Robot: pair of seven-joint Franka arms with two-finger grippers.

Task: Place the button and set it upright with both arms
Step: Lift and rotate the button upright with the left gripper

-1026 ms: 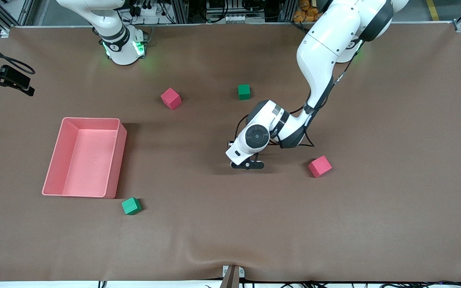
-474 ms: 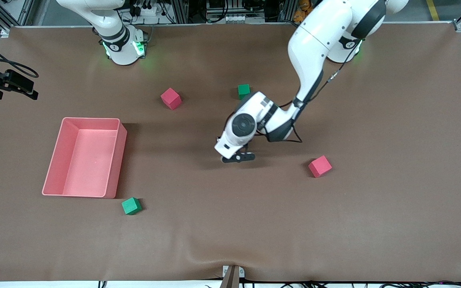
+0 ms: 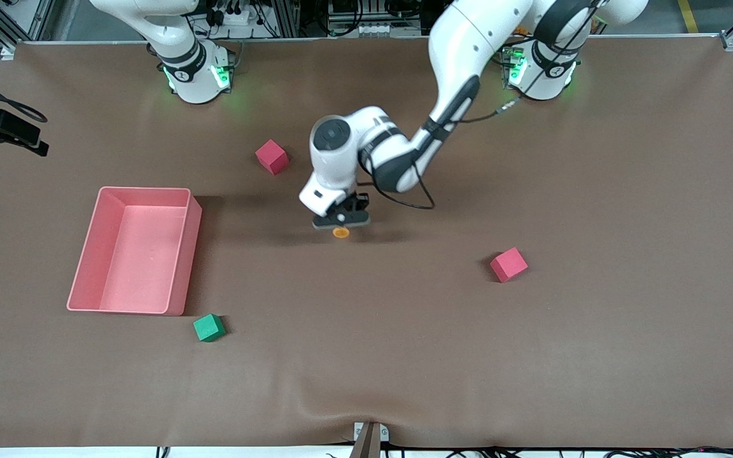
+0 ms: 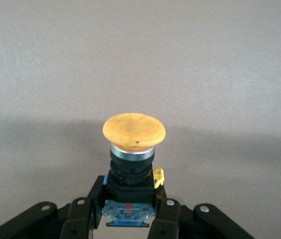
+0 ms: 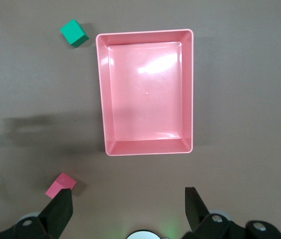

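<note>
My left gripper has the button above the table. It will let go of it upright on the bare table [image 3: 316, 230] beneath it, slightly toward the pink bin.
The button [image 4: 134, 130], black-bodied with a round orange cap, sticks out from between the fingers of my left gripper [image 4: 125, 219], which is shut on its base. In the front view the left gripper [image 3: 341, 221] hangs over the middle of the table, and the button's orange cap [image 3: 341, 232] peeks out under it. The button's body points out sideways past the fingertips. My right gripper [image 5: 128, 209] is open and holds nothing, high over bare table between the right arm's base and the pink bin. It shows at the left edge of the front view.
A pink bin [image 3: 191, 254] [image 5: 187, 89] stands toward the right arm's end. A green cube [image 3: 209, 327] [image 5: 74, 33] lies nearer the front camera than the bin. One red cube [image 3: 272, 156] [image 5: 59, 185] lies beside the left arm's wrist, another [image 3: 508, 264] toward the left arm's end.
The left arm has swung toward the right arm's end of the table with the button in its grip. The orange cap now shows in the front view. The arm now covers a green cube.
</note>
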